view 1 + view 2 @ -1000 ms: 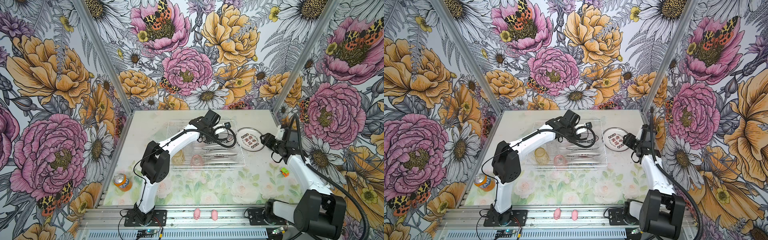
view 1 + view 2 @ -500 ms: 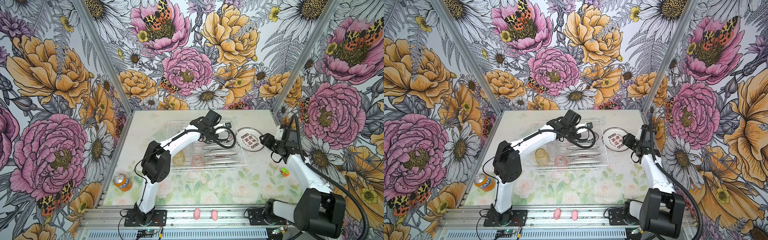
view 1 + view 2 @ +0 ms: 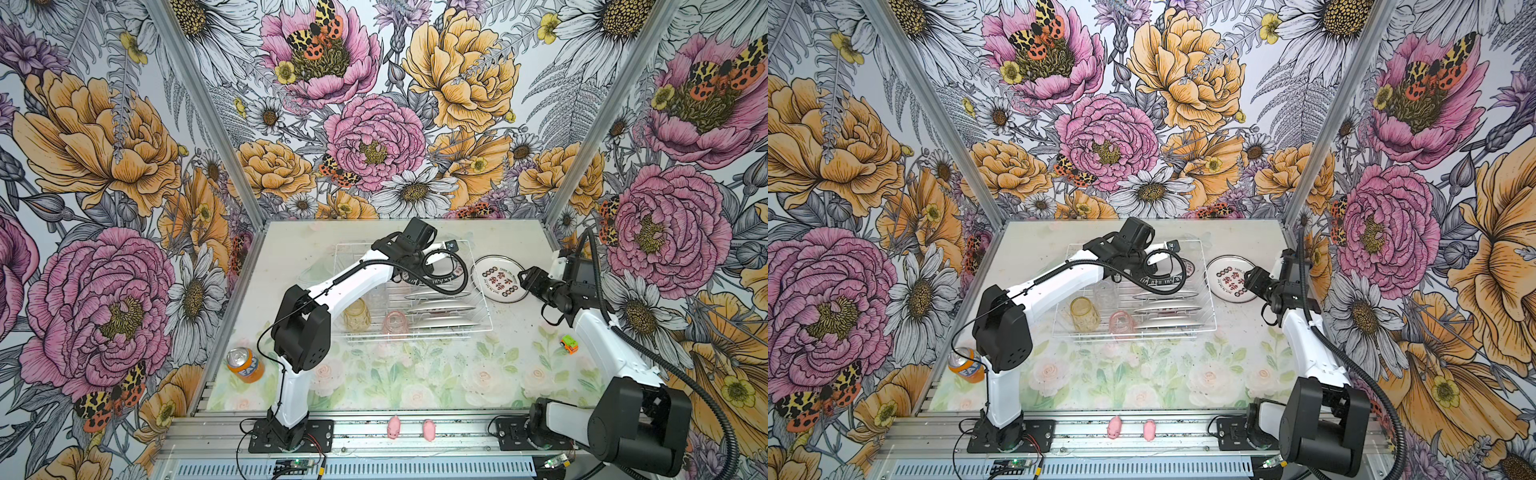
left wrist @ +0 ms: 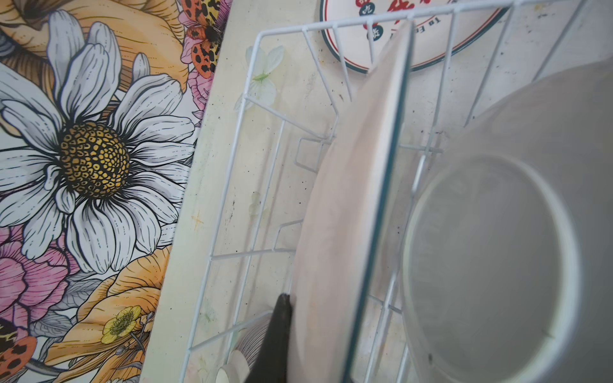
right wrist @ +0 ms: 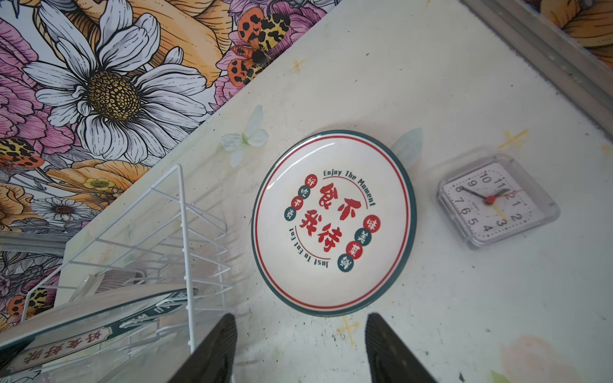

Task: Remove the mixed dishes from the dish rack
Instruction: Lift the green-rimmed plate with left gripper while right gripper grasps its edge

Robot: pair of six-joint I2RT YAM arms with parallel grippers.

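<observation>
The rearmost standing plate should next be taken by my right gripper by its rim (image 3: 464, 280) (image 5: 183, 294) facing the flat plate, because my left gripper needs to hand it over.
The white wire dish rack (image 3: 478, 291) stands at the back middle of the table. My left gripper (image 3: 432, 266) reaches into it and is shut on the rearmost standing plate (image 4: 348, 199); one dark finger (image 4: 280, 331) presses on the plate's back and the other is hidden behind it. Three more plates (image 3: 440, 309) stand in the slots. Amber (image 3: 356, 316), pink (image 3: 394, 322) and clear (image 3: 380, 297) tumblers are in the rack. A ribbed grey bowl (image 4: 252, 335) shows beside the finger. Another plate (image 5: 333, 222) lies flat right of the rack. My right gripper (image 5: 300, 318) hovers open beside it.
A small clear clock (image 5: 497, 202) lies on the table beyond the flat plate. An orange soda can (image 3: 245, 365) stands at the front left, a tiny toy car (image 3: 569, 344) at the right, and two pink pigs (image 3: 393, 427) on the front rail.
My left gripper has closed onto the rearmost plate in the rack. The right arm and the flat plate have stayed where they were.
</observation>
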